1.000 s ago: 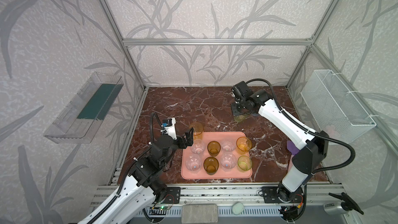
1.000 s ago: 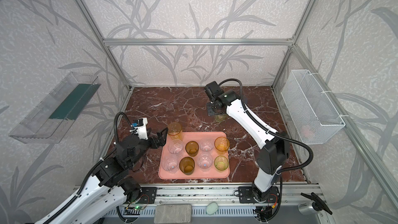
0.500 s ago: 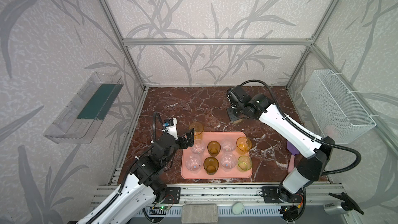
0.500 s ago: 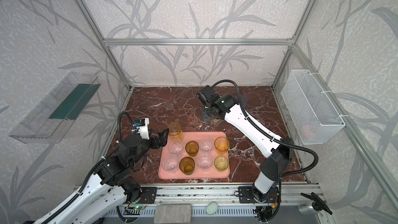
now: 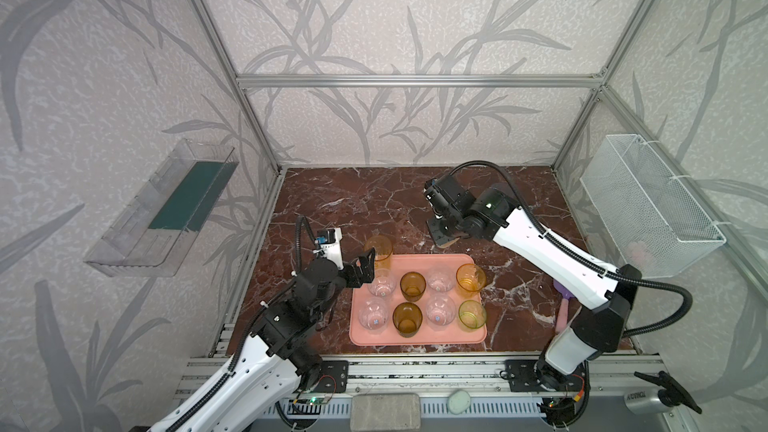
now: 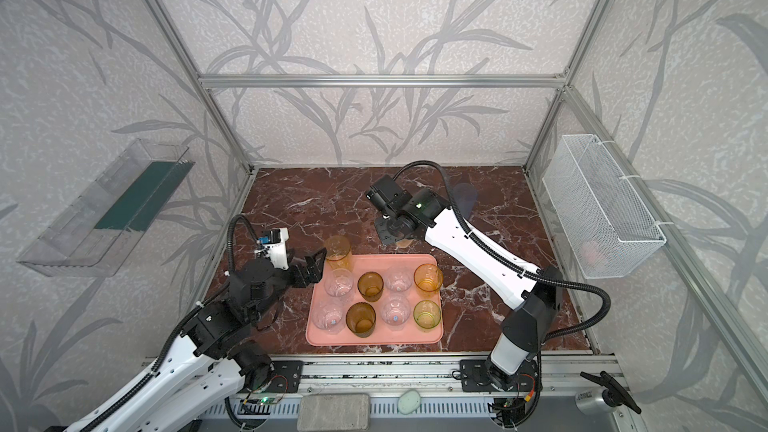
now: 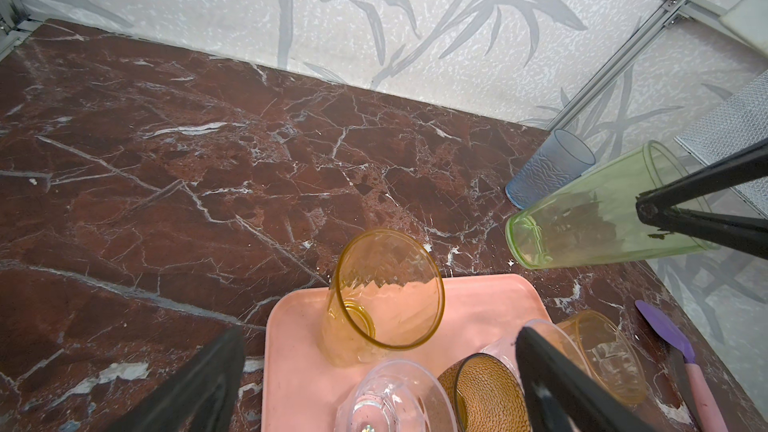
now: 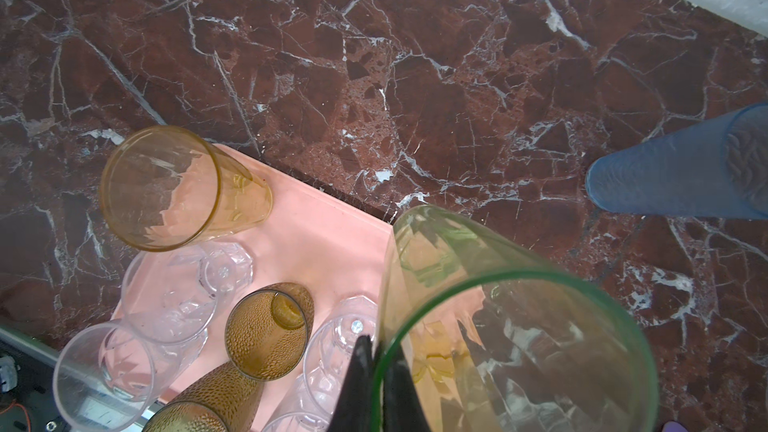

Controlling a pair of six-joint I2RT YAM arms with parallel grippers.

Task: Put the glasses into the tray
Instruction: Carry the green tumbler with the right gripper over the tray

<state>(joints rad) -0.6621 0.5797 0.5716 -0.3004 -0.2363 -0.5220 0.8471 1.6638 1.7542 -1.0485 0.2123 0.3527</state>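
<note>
The tall green glass will go from my right gripper down onto the pink tray's far edge (image 5: 421, 265) (image 8: 350, 267), behind the short amber glasses.
My right gripper (image 8: 376, 342) is shut on the rim of a tall green glass (image 8: 519, 326), one finger inside and one outside. It hangs tilted above the table just off the far right corner of the pink tray (image 5: 415, 336). In both top views the right gripper (image 5: 442, 234) (image 6: 392, 234) mostly hides it. A tall yellow glass (image 5: 379, 249) (image 7: 386, 292) stands in the tray's far left corner. My left gripper (image 5: 363, 270) (image 7: 380, 338) is open beside it, holding nothing. Several short glasses fill the tray: clear, amber (image 5: 412, 284), orange (image 5: 470, 278), yellow-green (image 5: 472, 313). A tall blue glass (image 6: 464, 195) (image 7: 548, 168) stands at the back right.
A purple and pink spatula (image 5: 563, 305) (image 7: 673, 338) lies on the marble to the right of the tray, under the right arm. A white wire basket (image 5: 648, 209) hangs on the right wall. On the left wall hangs a clear bin (image 5: 162, 209).
My right gripper has carried the green glass from the back of the table to the left and nearer, up to the tray's far edge. The left arm has hardly moved.
</note>
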